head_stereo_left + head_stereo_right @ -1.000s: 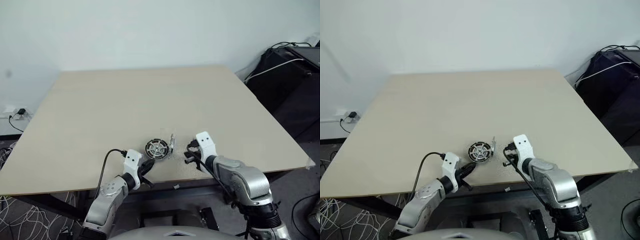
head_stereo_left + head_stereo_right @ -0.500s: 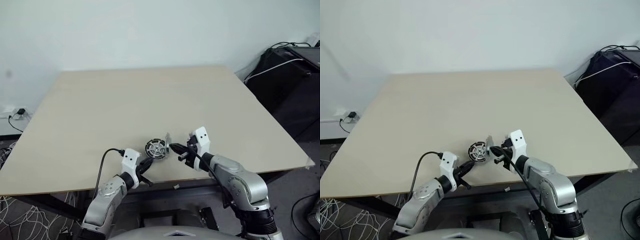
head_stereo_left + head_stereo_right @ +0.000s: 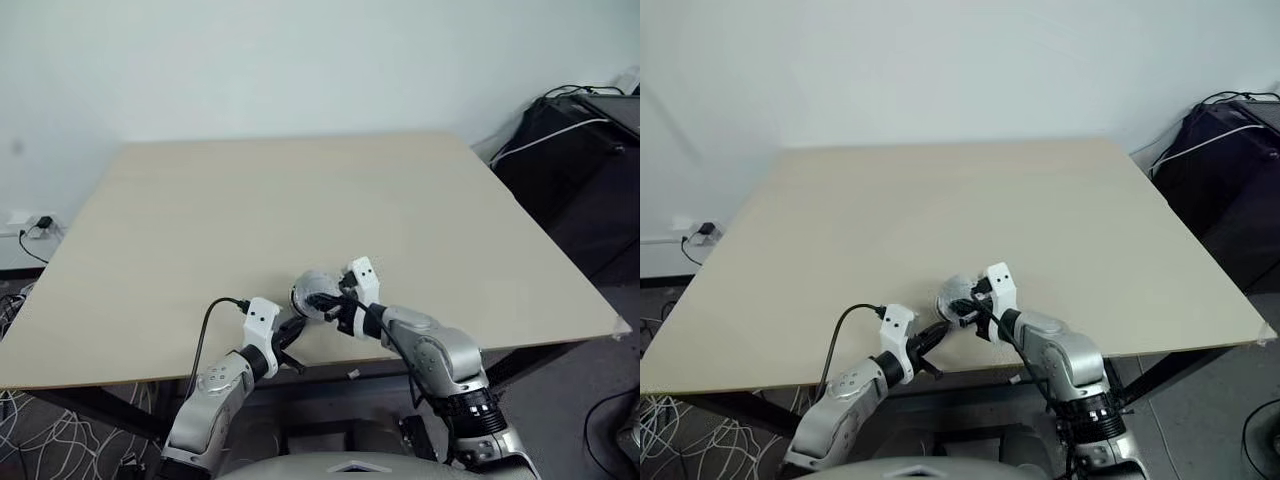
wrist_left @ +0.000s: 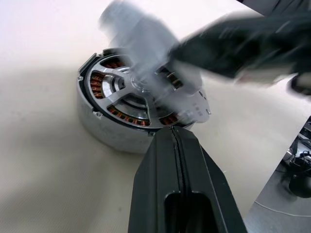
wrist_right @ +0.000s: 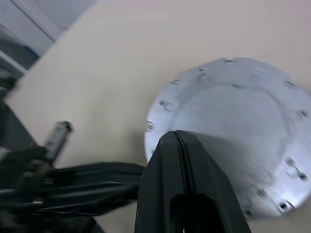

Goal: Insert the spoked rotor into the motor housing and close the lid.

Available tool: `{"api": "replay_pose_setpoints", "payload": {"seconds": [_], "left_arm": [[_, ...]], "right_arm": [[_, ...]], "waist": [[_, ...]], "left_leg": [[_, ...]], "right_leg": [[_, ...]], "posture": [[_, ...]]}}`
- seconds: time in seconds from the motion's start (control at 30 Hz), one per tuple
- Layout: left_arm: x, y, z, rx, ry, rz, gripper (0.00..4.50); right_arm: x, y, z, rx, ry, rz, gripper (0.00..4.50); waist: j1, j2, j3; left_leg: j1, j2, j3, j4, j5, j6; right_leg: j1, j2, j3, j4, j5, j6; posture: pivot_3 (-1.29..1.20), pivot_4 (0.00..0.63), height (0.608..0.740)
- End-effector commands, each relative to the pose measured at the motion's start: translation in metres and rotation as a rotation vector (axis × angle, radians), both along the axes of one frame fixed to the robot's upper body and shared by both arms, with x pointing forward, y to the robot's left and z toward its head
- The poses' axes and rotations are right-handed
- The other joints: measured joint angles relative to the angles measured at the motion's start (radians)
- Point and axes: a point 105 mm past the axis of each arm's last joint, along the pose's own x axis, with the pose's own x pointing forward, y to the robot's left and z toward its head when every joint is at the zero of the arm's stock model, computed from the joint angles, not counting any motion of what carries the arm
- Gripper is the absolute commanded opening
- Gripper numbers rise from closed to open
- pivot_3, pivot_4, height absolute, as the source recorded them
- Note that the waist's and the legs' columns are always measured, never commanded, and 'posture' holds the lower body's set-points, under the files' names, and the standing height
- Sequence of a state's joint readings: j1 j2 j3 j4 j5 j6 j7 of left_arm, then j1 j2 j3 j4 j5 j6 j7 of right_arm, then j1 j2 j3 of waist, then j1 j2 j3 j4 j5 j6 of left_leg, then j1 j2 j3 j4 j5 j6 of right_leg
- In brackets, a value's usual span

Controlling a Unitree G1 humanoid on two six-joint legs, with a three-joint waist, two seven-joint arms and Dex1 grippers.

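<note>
My right gripper needs to open and grip across the lid's raised middle [image 5: 235, 128], since the lid sits crooked over the motor housing and my shut fingers only lean against it.
The motor housing [image 4: 108, 132] sits near the table's front edge, copper windings showing through the spoked rotor [image 4: 118, 85] that lies inside it. The lid [image 5: 233, 131], a silvery round cap, leans tilted over the housing's top [image 3: 311, 285] and looks blurred in the left wrist view. My right gripper [image 3: 329, 299] is shut, its fingertips [image 5: 170, 145] pressing on the lid's rim. My left gripper [image 3: 297, 326] is shut and empty, and its tip [image 4: 174, 132] rests just in front of the housing's wall.
The tan table [image 3: 300, 190] stretches away behind the housing. A black bag with cables [image 3: 585, 130] stands off the table's right side. A tiny metal part [image 3: 352, 374] shows at the front edge.
My right gripper has swung left to the housing. The lid, which stood on its edge beside the housing, has tipped over onto its top. The left gripper has stayed put.
</note>
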State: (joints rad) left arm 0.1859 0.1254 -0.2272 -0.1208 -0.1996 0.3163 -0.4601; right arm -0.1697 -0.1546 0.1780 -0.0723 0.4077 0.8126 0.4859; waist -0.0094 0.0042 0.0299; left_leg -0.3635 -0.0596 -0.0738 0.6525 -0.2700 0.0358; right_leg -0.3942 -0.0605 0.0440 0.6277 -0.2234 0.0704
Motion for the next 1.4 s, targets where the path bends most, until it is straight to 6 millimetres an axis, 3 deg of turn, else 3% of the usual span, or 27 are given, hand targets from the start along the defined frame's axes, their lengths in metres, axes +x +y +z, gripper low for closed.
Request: {"api": "replay_pose_setpoints", "payload": {"seconds": [0.03,0.33,0.53,0.63,1.03,1.4], "left_arm": [[0.004,-0.001,0.021,-0.036,-0.085,-0.012,0.00],[0.001,0.000,0.021,-0.030,-0.085,-0.021,0.00],[0.000,0.004,0.024,-0.039,-0.118,-0.006,0.00],[-0.001,0.007,0.022,-0.028,-0.126,0.002,0.00],[-0.003,0.004,0.027,-0.008,-0.198,-0.057,0.00],[-0.007,0.007,0.022,0.002,-0.163,-0.073,0.00]], "right_arm": [[0.013,-0.001,0.001,-0.008,-0.025,-0.034,0.01],[0.013,0.001,-0.010,-0.033,-0.007,-0.044,0.01],[0.019,-0.001,0.035,-0.033,-0.277,-0.110,0.01],[0.018,-0.004,0.051,-0.096,-0.456,-0.132,0.59],[0.024,0.002,0.015,-0.270,-0.495,-0.131,4.47],[0.019,0.017,0.005,-0.266,-0.462,-0.047,4.47]], "waist": [[-0.001,0.000,0.000],[-0.002,0.001,-0.001],[-0.001,0.002,-0.001],[-0.002,0.002,-0.001],[-0.001,0.002,-0.001],[-0.002,0.002,-0.001]], "left_leg": [[0.000,0.000,0.000,0.000,0.000,0.000],[0.001,0.000,0.000,0.000,0.000,0.000],[0.000,0.000,0.000,0.000,0.000,0.000],[0.000,0.000,0.000,0.000,0.000,-0.001],[0.001,0.000,0.000,0.000,0.000,-0.001],[0.001,0.000,0.000,0.000,0.000,-0.001]], "right_leg": [[0.000,0.000,0.000,0.000,0.000,0.000],[0.000,0.000,0.000,0.000,0.000,-0.001],[0.000,0.000,0.000,0.000,0.000,0.000],[-0.001,0.000,0.000,0.000,0.000,0.000],[0.000,0.000,0.000,0.001,-0.001,-0.001],[0.000,0.000,0.000,0.001,0.000,-0.001]], "posture": [[0.00,0.000,0.740],[0.00,0.000,0.740],[0.00,0.000,0.740],[0.00,0.000,0.740],[0.00,0.000,0.740],[0.00,0.000,0.740]]}}
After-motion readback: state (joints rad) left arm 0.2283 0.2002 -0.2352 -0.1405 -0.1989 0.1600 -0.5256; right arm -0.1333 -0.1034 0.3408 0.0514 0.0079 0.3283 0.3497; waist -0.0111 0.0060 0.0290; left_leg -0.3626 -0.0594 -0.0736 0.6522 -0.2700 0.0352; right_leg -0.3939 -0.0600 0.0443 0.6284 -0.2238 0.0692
